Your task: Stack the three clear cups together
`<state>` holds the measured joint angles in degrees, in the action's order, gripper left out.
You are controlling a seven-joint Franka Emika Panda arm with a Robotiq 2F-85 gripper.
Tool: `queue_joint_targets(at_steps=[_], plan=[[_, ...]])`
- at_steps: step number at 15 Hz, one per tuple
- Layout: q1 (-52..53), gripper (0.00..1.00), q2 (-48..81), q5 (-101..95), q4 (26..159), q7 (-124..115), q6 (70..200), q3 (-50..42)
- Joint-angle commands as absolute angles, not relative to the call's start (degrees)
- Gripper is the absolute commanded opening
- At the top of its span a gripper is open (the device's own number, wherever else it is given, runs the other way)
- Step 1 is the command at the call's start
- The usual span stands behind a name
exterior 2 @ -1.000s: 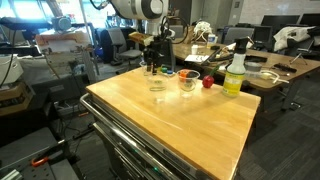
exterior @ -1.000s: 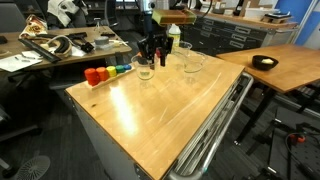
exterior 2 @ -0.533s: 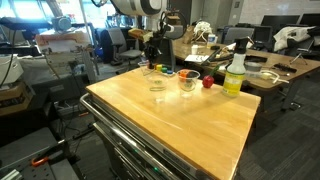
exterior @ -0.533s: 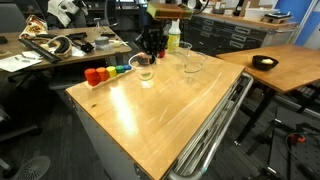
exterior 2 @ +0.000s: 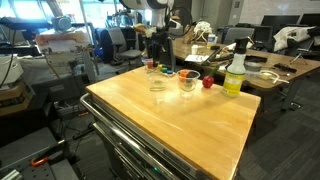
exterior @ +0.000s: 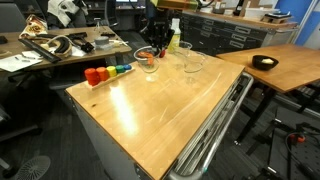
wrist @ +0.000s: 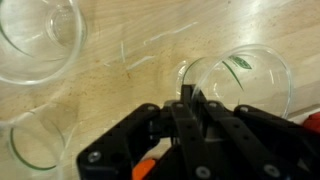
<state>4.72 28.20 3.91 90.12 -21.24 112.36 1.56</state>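
Next, I let go of the clear cup, now held just above the table, inside the standing cup [exterior: 184, 49] [wrist: 36, 142] that is nearest the yellow-and-white bottle.
My gripper [exterior: 153, 45] is shut on the rim of one clear cup [exterior: 148, 60] and holds it a little above the table at the far end. In the wrist view the jaws [wrist: 190, 100] pinch that cup's wall, and the cup [wrist: 245, 80] hangs tilted beyond them. The two other clear cups [wrist: 38, 35] [wrist: 35, 140] stand upright on the wood to the left in the wrist view. In an exterior view they stand side by side [exterior 2: 157, 80] [exterior 2: 187, 80]; the gripper [exterior 2: 152, 52] is just behind them.
A row of small coloured blocks [exterior: 100, 73] lies near the table's far corner. A yellow-and-white bottle [exterior 2: 235, 72] stands by the far edge. A black bowl [exterior: 264, 62] sits on a neighbouring table. The wooden table [exterior: 150, 115] stretches toward the front.
The gripper has risen with the clear cup in it, lifting the cup off the table. The two other cups have not moved.
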Motion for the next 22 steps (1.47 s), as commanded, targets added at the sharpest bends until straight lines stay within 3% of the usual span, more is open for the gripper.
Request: queue_joint_targets(at_steps=[1, 10, 22], plan=[[0.78, 0.01, 24.29, 9.78, 86.39, -23.45, 106.56, -0.79], [-6.64, 0.01, 17.29, 13.97, 82.93, -28.6, 104.21, -6.99], [-7.23, 0.01, 19.67, 13.22, 86.11, -28.54, 100.28, -8.0]])
